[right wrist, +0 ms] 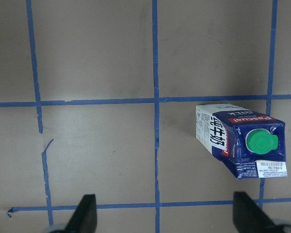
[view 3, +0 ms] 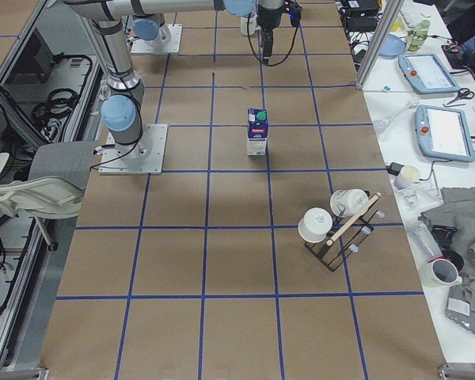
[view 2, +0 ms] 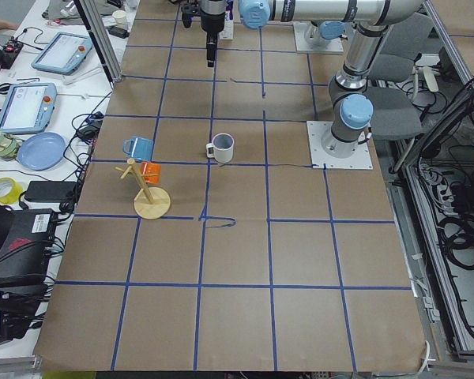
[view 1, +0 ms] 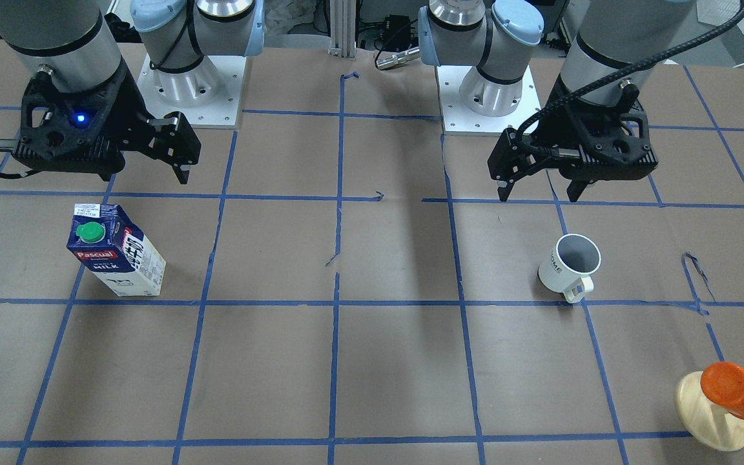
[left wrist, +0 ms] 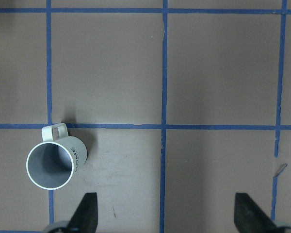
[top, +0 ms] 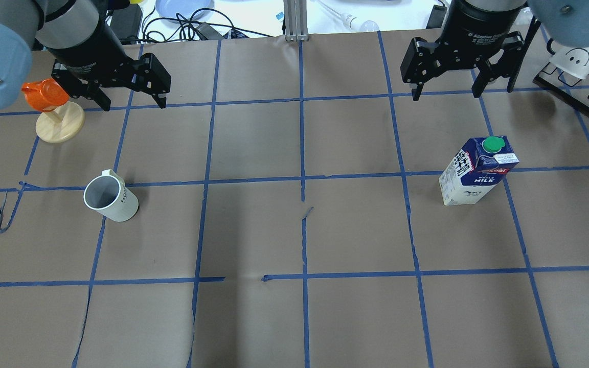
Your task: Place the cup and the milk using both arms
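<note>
The white mug's rim [view 1: 558,249] [left wrist: 73,166], above the lettering on the mug's side towards the milk carton, is next for my left gripper to close on, with one finger inside.
The white "HOME" mug [view 1: 569,265] stands upright on the brown paper, handle towards the far side; it also shows in the overhead view [top: 110,199] and the left wrist view [left wrist: 53,162]. My left gripper [view 1: 538,194] [top: 133,105] hangs open and empty above the table, apart from the mug. The blue and white Pascual milk carton [view 1: 117,252] [top: 476,171] [right wrist: 240,141] stands upright with its green cap on top. My right gripper [view 1: 146,174] [top: 445,94] hangs open and empty, apart from the carton.
An orange cup on a wooden stand [top: 51,110] [view 1: 730,400] sits at the far left. A black rack with white mugs [top: 581,66] stands at the far right. Blue tape lines grid the table.
</note>
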`<state>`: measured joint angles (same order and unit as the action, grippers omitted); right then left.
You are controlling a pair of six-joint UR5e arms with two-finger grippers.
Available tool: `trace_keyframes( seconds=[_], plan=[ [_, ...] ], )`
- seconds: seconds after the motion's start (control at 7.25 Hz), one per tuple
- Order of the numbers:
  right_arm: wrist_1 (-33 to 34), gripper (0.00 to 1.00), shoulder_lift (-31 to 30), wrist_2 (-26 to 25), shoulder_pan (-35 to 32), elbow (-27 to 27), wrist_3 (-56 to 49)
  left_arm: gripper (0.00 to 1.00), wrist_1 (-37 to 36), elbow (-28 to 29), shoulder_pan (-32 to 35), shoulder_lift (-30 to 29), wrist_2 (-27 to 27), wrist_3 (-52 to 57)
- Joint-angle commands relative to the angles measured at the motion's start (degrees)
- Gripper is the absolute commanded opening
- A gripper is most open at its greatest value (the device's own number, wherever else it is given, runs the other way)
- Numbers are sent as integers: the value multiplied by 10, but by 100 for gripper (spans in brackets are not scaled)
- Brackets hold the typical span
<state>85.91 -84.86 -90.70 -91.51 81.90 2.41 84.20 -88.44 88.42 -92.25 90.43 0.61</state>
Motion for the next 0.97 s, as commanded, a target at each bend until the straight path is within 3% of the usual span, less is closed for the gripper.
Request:
trace_keyframes(
  seconds=[0.0,0.83],
  plan=[
    [0,100,0,2,0,1,1,100,1,-1,0,0,0,0],
    [0,100,1,0,0,1,1,100,0,-6,0,3,0,1]
  ],
)
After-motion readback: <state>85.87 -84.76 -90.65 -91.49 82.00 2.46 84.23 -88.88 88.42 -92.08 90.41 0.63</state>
